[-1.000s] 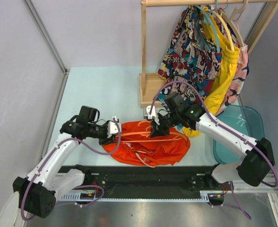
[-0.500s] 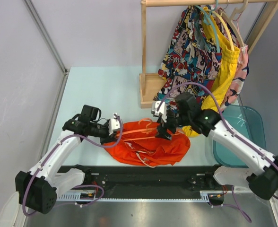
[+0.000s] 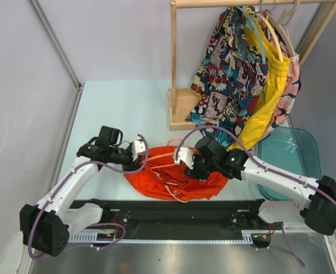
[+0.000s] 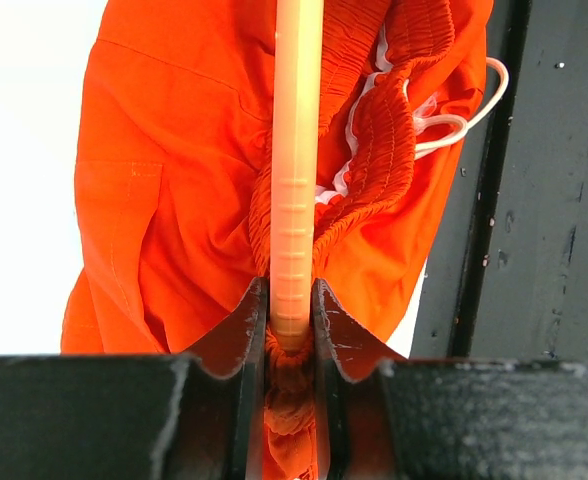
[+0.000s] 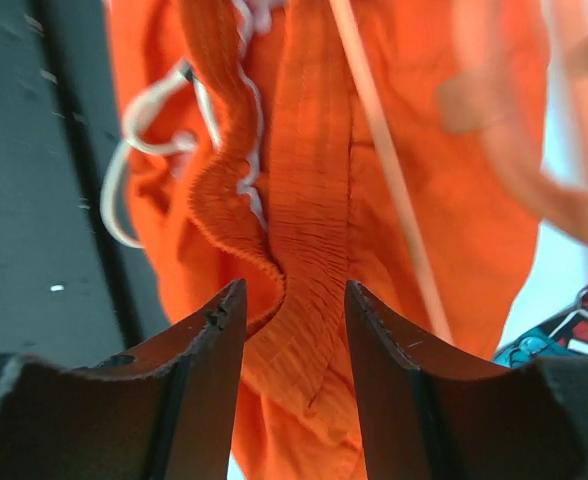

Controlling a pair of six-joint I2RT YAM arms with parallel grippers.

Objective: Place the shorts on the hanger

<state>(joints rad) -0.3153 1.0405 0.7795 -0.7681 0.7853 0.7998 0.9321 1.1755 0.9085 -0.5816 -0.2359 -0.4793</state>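
My right gripper will pinch the waistband's fold (image 5: pixel 292 325) and pull it tight past the hanger's loose end, because the waistband lies slack beside the hanger's bar.
The orange-red shorts (image 3: pixel 167 181) lie crumpled on the table near the front edge, with the cream drawstring (image 3: pixel 174 192) showing. The thin orange hanger (image 3: pixel 161 154) lies across their far side. My left gripper (image 3: pixel 140 149) is shut on the hanger's left end; in the left wrist view the hanger bar (image 4: pixel 296 180) runs out from between the jaws of the gripper (image 4: pixel 292 320), with a bunch of shorts fabric (image 4: pixel 164 200) under it. My right gripper (image 3: pixel 186 161) is open, low over the shorts. In the right wrist view the gripper (image 5: pixel 294 305) straddles a fold of the elastic waistband (image 5: pixel 309 230), beside the hanger bar (image 5: pixel 386 175).
A wooden rack (image 3: pixel 174 63) at the back right carries comic-print shorts (image 3: pixel 225 63) and yellow shorts (image 3: pixel 271 85) on other hangers. A teal tub (image 3: pixel 288 154) stands at the right. A black rail (image 3: pixel 174 211) runs along the front edge and a metal post (image 3: pixel 56 45) stands at the left.
My right gripper has dropped and moved nearer onto the middle of the shorts. The left gripper still holds the hanger end in nearly the same place.
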